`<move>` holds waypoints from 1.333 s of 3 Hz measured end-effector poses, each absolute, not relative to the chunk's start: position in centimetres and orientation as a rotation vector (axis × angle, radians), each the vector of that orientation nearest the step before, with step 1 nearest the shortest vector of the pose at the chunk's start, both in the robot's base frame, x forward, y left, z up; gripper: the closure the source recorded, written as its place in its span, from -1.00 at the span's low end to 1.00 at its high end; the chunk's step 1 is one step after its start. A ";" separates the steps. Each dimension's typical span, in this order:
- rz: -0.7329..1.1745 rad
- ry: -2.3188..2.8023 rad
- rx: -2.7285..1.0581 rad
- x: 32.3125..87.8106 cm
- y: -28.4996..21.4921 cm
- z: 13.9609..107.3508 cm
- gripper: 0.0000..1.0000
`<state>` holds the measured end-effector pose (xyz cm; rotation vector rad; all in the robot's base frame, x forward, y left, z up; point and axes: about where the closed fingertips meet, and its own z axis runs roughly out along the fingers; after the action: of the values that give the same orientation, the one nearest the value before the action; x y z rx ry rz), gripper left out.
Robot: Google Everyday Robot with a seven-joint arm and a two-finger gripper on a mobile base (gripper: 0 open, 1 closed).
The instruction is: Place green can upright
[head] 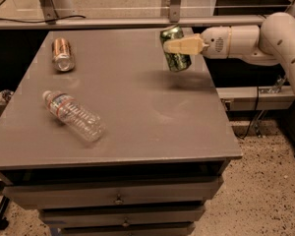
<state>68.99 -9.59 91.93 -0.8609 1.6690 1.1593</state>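
Next, my gripper sets the green can upright and lets go of it on the grey tabletop (194,91), close to the tabletop's edge that lies below my arm.
The green can (176,54) is held in the air above the table's far right part, nearly upright and leaning a little to the left, with its shadow on the tabletop below it. My gripper (173,46) reaches in from the right on a white arm and is shut on the green can, one cream finger (184,45) lying across its front. The can's bottom rim hangs a short way above the grey tabletop (137,107).
A copper-orange can (62,54) lies on its side at the far left. A clear plastic bottle (73,115) lies on its side at the left front. The table's right edge runs just below my arm. Drawers (118,199) sit under the tabletop.
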 end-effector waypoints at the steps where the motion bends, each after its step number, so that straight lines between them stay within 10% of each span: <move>1: 1.205 1.604 -0.949 69.4 -7.7 91.6 1.00; 4: 1.272 1.422 -1.098 65.3 -10.3 90.7 1.00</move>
<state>65.30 -10.34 90.71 -1.0978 1.4218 1.2716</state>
